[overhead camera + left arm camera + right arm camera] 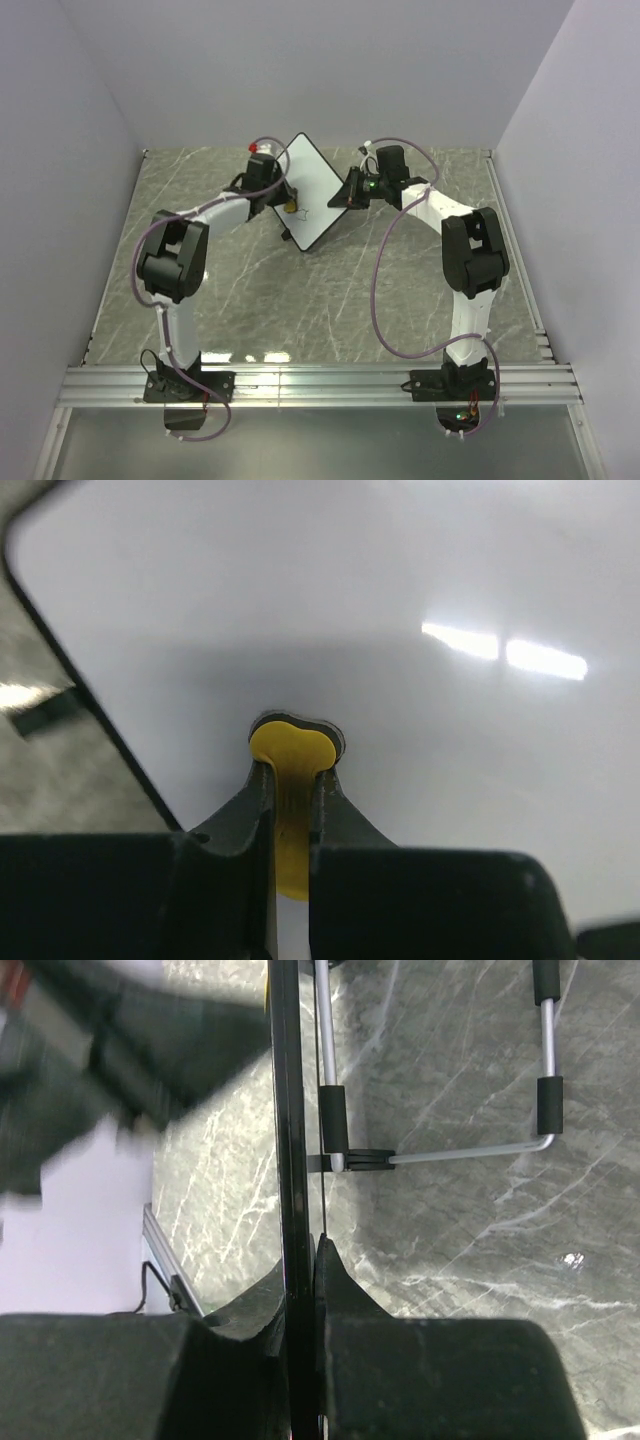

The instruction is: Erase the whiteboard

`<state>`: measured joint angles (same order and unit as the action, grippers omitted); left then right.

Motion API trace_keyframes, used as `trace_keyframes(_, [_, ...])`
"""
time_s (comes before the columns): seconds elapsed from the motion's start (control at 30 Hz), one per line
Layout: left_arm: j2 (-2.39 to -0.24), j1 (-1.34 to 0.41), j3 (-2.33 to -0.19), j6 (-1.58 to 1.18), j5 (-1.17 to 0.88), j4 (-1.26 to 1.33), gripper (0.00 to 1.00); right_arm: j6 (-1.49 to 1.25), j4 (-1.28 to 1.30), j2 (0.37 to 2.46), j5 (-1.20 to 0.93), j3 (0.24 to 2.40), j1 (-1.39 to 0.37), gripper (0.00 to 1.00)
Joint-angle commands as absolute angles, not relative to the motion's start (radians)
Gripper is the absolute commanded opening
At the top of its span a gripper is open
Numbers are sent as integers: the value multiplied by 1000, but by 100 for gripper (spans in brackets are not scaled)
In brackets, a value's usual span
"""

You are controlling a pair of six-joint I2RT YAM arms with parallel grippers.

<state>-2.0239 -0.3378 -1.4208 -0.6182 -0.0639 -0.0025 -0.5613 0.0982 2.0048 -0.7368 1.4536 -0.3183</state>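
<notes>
I will use my left gripper to set the yellow eraser down on the grey marble (243, 252) beside the near black foot of the whiteboard.
The whiteboard (312, 192) stands tilted at the middle back of the table, seen as a white diamond with a faint drawn mark near its centre. My right gripper (352, 190) is shut on its right edge; in the right wrist view the black rim (290, 1110) runs edge-on between my fingers (335, 1280). My left gripper (287, 200) is shut on a small yellow eraser (290, 755), pressed against the white board face (400, 570) near the board's left edge.
The board's wire stand with black feet (545, 1100) shows behind it over the grey marble table (330, 290). White walls close in three sides; an aluminium rail (320, 380) runs along the front.
</notes>
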Motion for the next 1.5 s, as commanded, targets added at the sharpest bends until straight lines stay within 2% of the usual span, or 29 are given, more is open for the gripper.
trace_keyframes(0.0, [-1947, -540, -1297, -664, -164, 30, 0, -655, 178, 2011, -772, 1521, -354, 0])
trace_keyframes(0.13, [-1870, -626, -1146, -767, -163, 175, 0, -733, 137, 2036, -779, 1560, -354, 0])
trace_keyframes(0.27, [-1894, -649, -1160, -770, -98, 127, 0, -759, 127, 2049, -787, 1586, -356, 0])
trace_keyframes(0.77, [-2000, -347, -1164, -762, -95, 80, 0, -684, 167, 1996, -785, 1511, -354, 0])
trace_keyframes(0.97, [-2033, -319, -1154, -765, -84, 92, 0, -683, 184, 1994, -779, 1538, -353, 0])
trace_keyframes(1.2, [-1970, -337, -1124, -770, -98, 130, 0, -701, 178, 2011, -781, 1563, -354, 0])
trace_keyframes(1.47, [-1787, -331, -1221, -730, -3, -72, 0, -709, 169, 2010, -755, 1572, -353, 0])
